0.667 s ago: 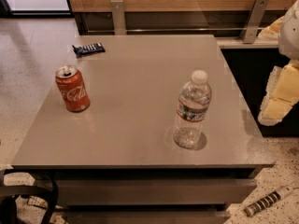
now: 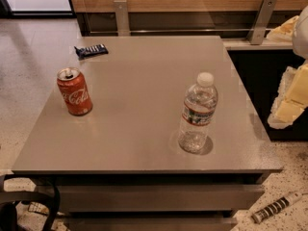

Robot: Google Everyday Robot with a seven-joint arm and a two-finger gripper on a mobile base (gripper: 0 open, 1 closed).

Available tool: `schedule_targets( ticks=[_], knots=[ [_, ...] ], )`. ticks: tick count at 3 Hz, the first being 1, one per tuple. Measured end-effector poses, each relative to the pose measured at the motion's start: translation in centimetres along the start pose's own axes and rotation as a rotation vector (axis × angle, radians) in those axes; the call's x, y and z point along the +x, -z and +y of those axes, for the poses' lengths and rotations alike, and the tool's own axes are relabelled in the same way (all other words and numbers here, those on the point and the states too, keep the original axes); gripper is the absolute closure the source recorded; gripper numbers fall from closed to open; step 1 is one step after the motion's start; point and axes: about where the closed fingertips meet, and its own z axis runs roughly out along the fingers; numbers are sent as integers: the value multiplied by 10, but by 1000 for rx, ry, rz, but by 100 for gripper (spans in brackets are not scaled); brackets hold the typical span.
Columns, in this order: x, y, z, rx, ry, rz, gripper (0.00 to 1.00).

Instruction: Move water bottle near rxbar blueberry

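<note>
The robot's gripper should close on the red-white-blue label (image 2: 198,113) of the water bottle, around the middle of its clear body.
The water bottle (image 2: 197,114) stands upright on the right half of the grey table (image 2: 144,143); it is clear and ribbed, with a white cap and a red-white-blue label. The rxbar blueberry (image 2: 91,50), a flat dark navy bar with white lettering, lies at the table's far left corner, well away from the bottle. My gripper (image 2: 288,102) shows as pale cream parts at the right edge of the view, beyond the table's right side. It is to the right of the bottle, apart from it, and holds nothing I can see.
A red soda can (image 2: 74,91) stands upright on the left side of the table. A wood-and-metal rail (image 2: 192,13) runs behind the table. A dark cabinet (image 2: 255,81) stands to the right. A striped object (image 2: 276,207) lies on the speckled floor at the bottom right.
</note>
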Motion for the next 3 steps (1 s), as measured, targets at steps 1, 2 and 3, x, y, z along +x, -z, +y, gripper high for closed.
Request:
schedule_targets(
  ticks=[1, 2, 3],
  knots=[
    [8, -2, 5, -32, -13, -155, 0],
    [11, -13, 14, -68, -34, -333, 0],
    [3, -31, 18, -107, -66, -537, 0]
  ],
)
